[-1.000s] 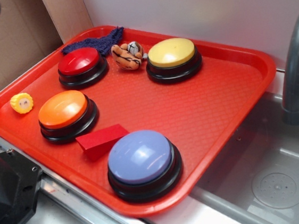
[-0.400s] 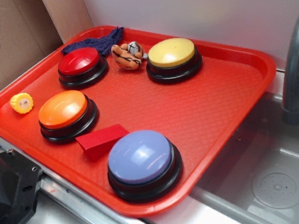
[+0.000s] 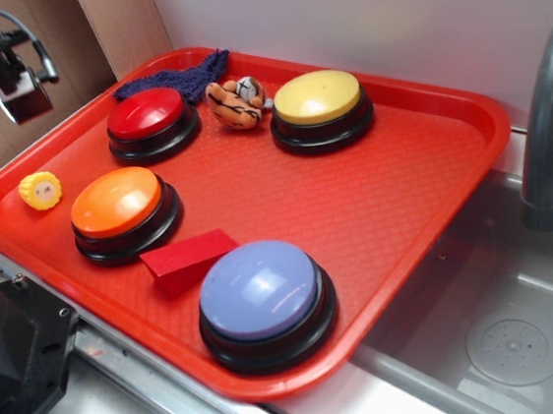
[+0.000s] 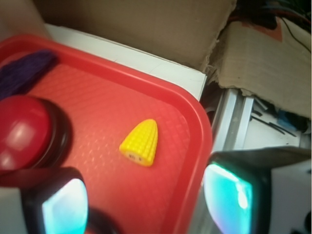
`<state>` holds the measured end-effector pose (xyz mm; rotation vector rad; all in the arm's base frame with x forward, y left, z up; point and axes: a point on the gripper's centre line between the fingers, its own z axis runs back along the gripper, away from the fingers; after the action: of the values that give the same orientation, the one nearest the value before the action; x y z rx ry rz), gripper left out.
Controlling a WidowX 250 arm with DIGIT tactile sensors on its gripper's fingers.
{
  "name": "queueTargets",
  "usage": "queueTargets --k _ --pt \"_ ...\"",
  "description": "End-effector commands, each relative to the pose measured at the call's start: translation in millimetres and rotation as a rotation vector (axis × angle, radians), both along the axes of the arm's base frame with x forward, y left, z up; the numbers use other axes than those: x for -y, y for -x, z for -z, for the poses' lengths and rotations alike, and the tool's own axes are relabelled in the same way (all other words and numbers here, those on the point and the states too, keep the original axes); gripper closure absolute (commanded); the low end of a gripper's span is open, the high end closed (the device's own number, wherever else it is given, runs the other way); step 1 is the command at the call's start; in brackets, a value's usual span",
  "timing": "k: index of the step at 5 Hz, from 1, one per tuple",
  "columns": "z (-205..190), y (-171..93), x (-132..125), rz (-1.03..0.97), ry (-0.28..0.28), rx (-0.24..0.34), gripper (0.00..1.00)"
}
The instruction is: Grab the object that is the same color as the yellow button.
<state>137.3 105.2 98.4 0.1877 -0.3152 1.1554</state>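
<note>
The ridged middle of the yellow toy (image 3: 35, 190) (image 4: 142, 142) is beside the orange button. Next, my gripper closes on it, because the toy matches the color of the yellow button.
The object is a tiny yellow ridged toy (image 3: 40, 190), lying by itself near the left rim of the red tray (image 3: 405, 203). In the wrist view it looks like a small yellow corn cob (image 4: 140, 142) on the tray (image 4: 107, 102), just ahead of my fingers. My gripper (image 3: 19, 94) hangs high above the tray's left corner, up and behind the toy. It (image 4: 146, 207) is open, nothing between the pads (image 4: 63, 207). The yellow button (image 3: 316, 97) stands at the tray's back, far from the gripper.
On the tray stand a red button (image 3: 146, 113), an orange button (image 3: 116, 201) beside the toy, a lavender button (image 3: 261, 290), a red block (image 3: 188, 260), a tiger plush (image 3: 237, 102) and a dark purple cloth (image 3: 179, 77). A sink and faucet (image 3: 549, 119) lie right.
My gripper has come into view at the top left, moving right and down toward the tray's left corner. Nothing on the tray has moved.
</note>
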Motion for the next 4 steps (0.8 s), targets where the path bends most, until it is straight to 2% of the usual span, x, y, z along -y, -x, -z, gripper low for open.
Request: queueTargets --k 1,2,4 --pt "24.2 7.7 -12.3 -0.039 -0.007 -0.016 0.00" --pt "40.6 4.2 -13.2 -0.014 0.031 0.017 0.00" --pt "59.2 -8.3 -17.3 0.036 0.074 0.091 0.00"
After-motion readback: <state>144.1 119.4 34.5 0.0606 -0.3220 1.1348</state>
